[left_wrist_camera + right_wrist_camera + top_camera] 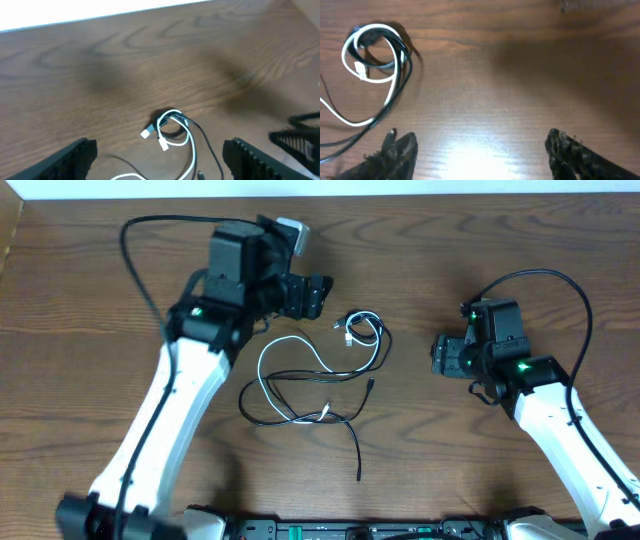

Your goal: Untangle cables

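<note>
Next, my left gripper goes to the white cable's loop (375,319) (183,116) in the small coil, near the white plug ends, and closes there.
A thin white cable (290,350) and a thin black cable (300,375) lie looped together on the wooden table, between the arms. Their small coil with white plug ends (360,330) sits at the upper right of the tangle. A black tail (357,450) runs toward the front edge. My left gripper (312,295) is open and empty, above and to the left of the coil. In the left wrist view the coil (170,131) lies between its fingers (160,162). My right gripper (440,355) is open and empty, right of the tangle. The coil shows at the upper left of the right wrist view (375,50).
The wooden table (480,260) runs to a pale far edge (400,188). Thicker black arm cables arc over each arm (135,250) (560,280). The robot base (350,528) sits along the front edge.
</note>
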You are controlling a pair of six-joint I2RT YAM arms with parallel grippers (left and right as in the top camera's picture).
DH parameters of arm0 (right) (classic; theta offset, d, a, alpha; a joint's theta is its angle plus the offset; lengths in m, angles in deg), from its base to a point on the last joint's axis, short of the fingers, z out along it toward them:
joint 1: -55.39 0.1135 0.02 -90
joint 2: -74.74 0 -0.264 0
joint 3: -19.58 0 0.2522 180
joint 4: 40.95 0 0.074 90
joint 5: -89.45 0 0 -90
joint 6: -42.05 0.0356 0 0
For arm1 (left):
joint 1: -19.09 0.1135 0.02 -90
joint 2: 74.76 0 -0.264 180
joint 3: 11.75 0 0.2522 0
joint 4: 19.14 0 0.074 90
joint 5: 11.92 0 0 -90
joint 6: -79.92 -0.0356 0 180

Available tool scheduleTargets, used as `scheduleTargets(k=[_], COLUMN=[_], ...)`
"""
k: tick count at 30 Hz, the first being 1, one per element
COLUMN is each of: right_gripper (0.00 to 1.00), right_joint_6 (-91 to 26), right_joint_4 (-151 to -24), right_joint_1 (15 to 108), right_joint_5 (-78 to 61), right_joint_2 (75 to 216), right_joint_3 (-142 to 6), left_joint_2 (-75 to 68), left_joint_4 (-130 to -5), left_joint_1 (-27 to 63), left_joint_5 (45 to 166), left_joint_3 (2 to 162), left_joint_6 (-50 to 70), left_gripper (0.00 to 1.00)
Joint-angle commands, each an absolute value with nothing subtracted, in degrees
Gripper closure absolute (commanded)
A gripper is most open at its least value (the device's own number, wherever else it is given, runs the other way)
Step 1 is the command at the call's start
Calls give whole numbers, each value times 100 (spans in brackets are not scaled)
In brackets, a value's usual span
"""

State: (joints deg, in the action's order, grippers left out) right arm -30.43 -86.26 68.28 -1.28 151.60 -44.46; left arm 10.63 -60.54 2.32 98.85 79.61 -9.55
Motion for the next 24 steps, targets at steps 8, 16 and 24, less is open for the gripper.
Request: scheduleTargets(k=[8, 16, 24], right_gripper=[20, 20, 20], right_joint_6=[-3043, -3043, -3043], right_joint_4=[-8757, -8775, -8796], right_joint_1=[6771, 6771, 6771], right_joint_5=[-163, -163, -227], right_joint_2=[15158, 15158, 15158], right_joint_3=[-4453, -4453, -4453], left_joint_2=[2538, 3469, 4123], left_joint_4=[-5437, -5293, -5155], left_joint_1=[-332, -570, -822], left_joint_5=[9806, 9809, 9785], left_joint_3=[8079, 8079, 8077], left_joint_6=[-1197, -1193, -1193], left_gripper=[14, 24, 30])
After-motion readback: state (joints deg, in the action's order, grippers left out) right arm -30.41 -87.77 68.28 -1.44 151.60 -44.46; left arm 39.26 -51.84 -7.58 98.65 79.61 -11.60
